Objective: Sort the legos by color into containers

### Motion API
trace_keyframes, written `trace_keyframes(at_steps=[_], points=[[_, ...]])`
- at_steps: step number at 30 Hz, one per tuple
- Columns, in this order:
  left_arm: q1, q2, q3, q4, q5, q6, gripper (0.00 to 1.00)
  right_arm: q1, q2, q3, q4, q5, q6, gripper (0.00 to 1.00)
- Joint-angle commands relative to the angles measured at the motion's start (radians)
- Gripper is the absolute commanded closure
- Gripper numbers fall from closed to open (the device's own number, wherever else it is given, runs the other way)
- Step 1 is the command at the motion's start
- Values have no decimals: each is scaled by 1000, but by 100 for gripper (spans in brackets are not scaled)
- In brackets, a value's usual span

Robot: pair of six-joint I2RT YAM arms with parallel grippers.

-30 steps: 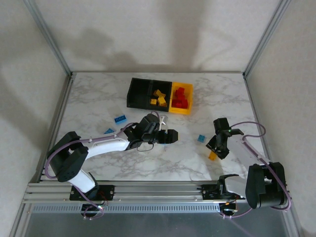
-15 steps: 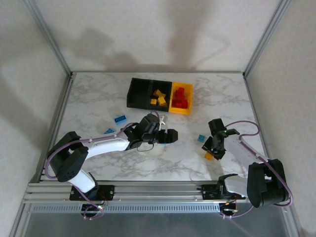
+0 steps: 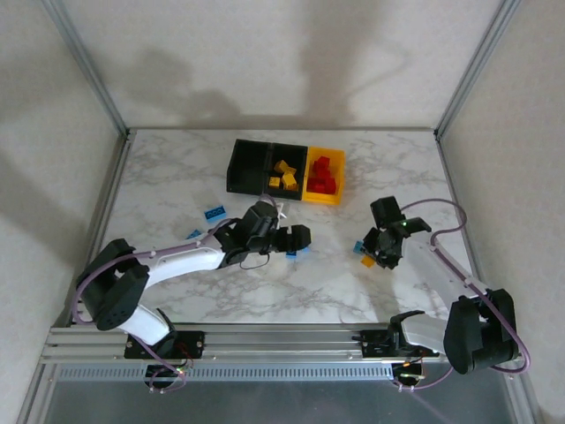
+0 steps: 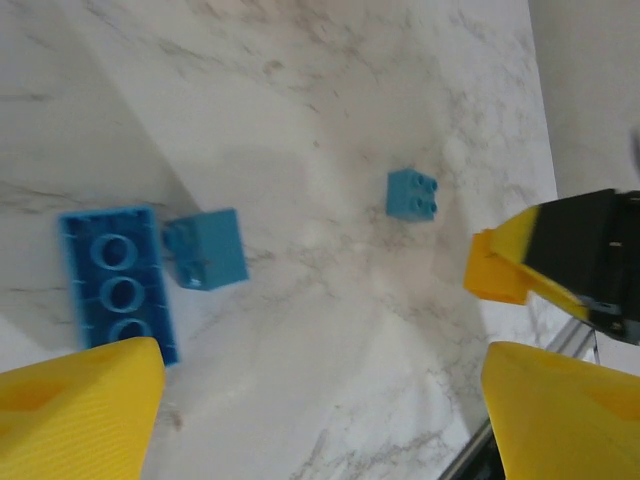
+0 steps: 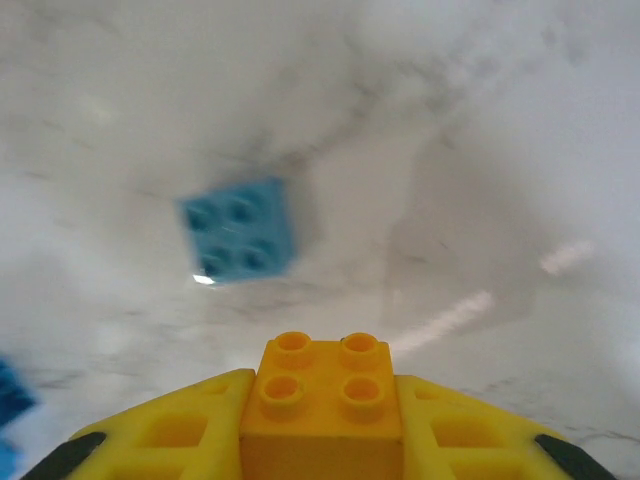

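My right gripper has the yellow lego, held just above the table now. Next, I put it in the black bin [image 3: 280,167], next to the rearmost yellow lego.
My right gripper [image 3: 372,255] is shut on a yellow lego [image 5: 322,395], held just above the table beside a small blue lego [image 5: 240,228]. My left gripper [image 3: 297,238] stands open over the table's middle, its yellow fingers [image 4: 80,410] wide apart with bare marble between them. Just beyond its left finger lie a long blue lego [image 4: 118,283] and a small blue lego [image 4: 205,249]. Two more blue legos [image 3: 213,213] lie at the left. At the back stand three containers: an empty-looking black bin [image 3: 238,168], a black bin [image 3: 295,152] holding yellow legos, and a yellow bin [image 3: 339,181] holding red legos.
The metal frame rail [image 3: 265,337] runs along the near edge, and grey posts stand at the table's back corners. The right arm's cable [image 3: 441,212] loops above the table at the right. Open marble lies between the bins and both grippers.
My right gripper has carried the yellow lego away from the near edge, toward the small blue lego. My left gripper has shifted slightly left, uncovering a blue lego beside it.
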Motion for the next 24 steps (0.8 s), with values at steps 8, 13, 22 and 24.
trace_keyframes(at_steps=[8, 13, 22, 24], points=[[133, -135, -75, -78, -109, -75, 17, 60, 225, 293, 140, -7, -56, 77], [174, -180, -97, -100, -151, -106, 17, 105, 361, 449, 191, -25, -76, 77], [257, -254, -118, -150, -177, -142, 17, 145, 590, 734, 246, -47, -94, 77], [266, -265, -118, -164, -177, -137, 17, 153, 638, 793, 247, -56, -99, 77]])
